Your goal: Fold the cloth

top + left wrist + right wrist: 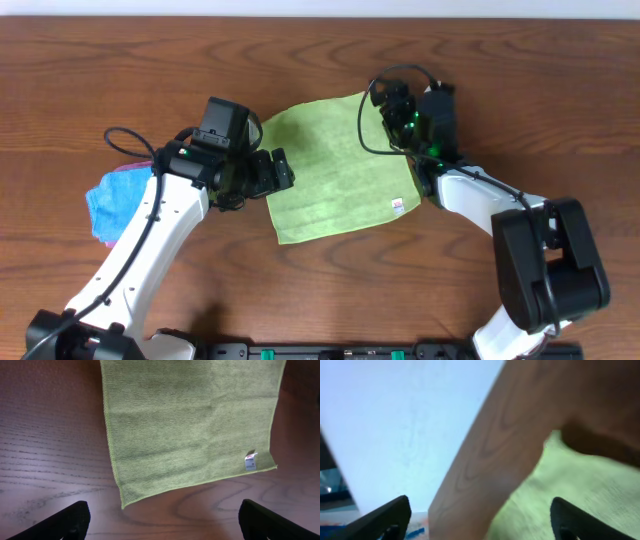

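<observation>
The lime-green cloth has a near corner (281, 240) (124, 505) on the blue cloth's side, away from the white tag. My left gripper should close on it.
The lime-green cloth (335, 168) lies spread flat on the wooden table, with a small white tag (397, 206) near its front right corner. My left gripper (282, 170) stands open at the cloth's left edge. In the left wrist view the cloth (190, 425) and its tag (250, 461) lie ahead of the left gripper (162, 527), which holds nothing. My right gripper (386, 100) hovers at the cloth's far right corner. The right wrist view is blurred. It shows the right gripper (480, 520) open over table wood, with the cloth (580, 490) to the lower right.
A blue folded cloth (112, 195) with a pink one under it lies at the left of the table, beside my left arm. The table's far edge (320, 18) runs along the top. A black rail (340, 350) sits at the front.
</observation>
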{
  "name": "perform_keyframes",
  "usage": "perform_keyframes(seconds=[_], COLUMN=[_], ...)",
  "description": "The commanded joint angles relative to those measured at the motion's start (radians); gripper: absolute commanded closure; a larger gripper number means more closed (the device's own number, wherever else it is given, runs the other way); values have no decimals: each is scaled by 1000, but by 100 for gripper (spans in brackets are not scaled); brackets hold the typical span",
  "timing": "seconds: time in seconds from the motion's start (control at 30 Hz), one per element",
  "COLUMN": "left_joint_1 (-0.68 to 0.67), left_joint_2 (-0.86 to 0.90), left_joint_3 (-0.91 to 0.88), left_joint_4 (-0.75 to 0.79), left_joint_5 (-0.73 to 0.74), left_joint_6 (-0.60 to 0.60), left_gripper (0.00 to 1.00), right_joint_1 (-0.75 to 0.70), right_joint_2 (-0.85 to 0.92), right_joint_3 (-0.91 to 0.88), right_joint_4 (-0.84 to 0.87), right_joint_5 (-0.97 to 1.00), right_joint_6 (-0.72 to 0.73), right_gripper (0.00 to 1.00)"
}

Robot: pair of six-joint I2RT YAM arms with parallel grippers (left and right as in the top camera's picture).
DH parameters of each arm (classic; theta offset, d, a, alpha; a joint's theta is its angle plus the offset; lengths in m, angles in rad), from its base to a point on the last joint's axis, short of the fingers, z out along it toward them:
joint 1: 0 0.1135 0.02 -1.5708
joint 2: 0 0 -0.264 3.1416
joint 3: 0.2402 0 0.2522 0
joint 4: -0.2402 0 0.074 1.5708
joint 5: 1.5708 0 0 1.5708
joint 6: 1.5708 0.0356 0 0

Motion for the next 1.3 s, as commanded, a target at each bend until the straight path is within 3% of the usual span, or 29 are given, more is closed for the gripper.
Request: perform_keyframes(seconds=[0.0,0.13,0.3,0.47,0.53,0.77,0.93,1.1,1.27], left_joint_1=[5,5,5,6,10,27,26,26,25], left_joint_2=[8,8,8,8,7,-97,-352,-547,-627], left_joint_3=[17,17,17,17,16,-25,-172,-387,-553], left_joint_4=[-5,-6,-29,-47,-62,-105,-82,30,192], left_joint_5=[6,6,6,7,37,64,-13,-7,27], left_joint_6=[0,0,0,-24,-76,-174,-344,-528,-666], left_gripper=[4,4,4,0,7,11,9,5,3], right_joint_1=[-16,-29,-80,-187,-219,-288,-337,-352,-352], right_joint_2=[3,-2,-45,-198,-268,-436,-466,-466,-459], right_joint_3=[14,14,14,14,14,14,14,12,-6], right_joint_4=[31,45,-42,-431,-582,-954,-1125,-1156,-1145], right_joint_5=[36,11,-100,-187,-201,-196,-212,-219,-219], right_joint_6=[21,11,-130,-413,-530,-751,-884,-954,-972], right_gripper=[8,7,7,7,5,1,1,1,1])
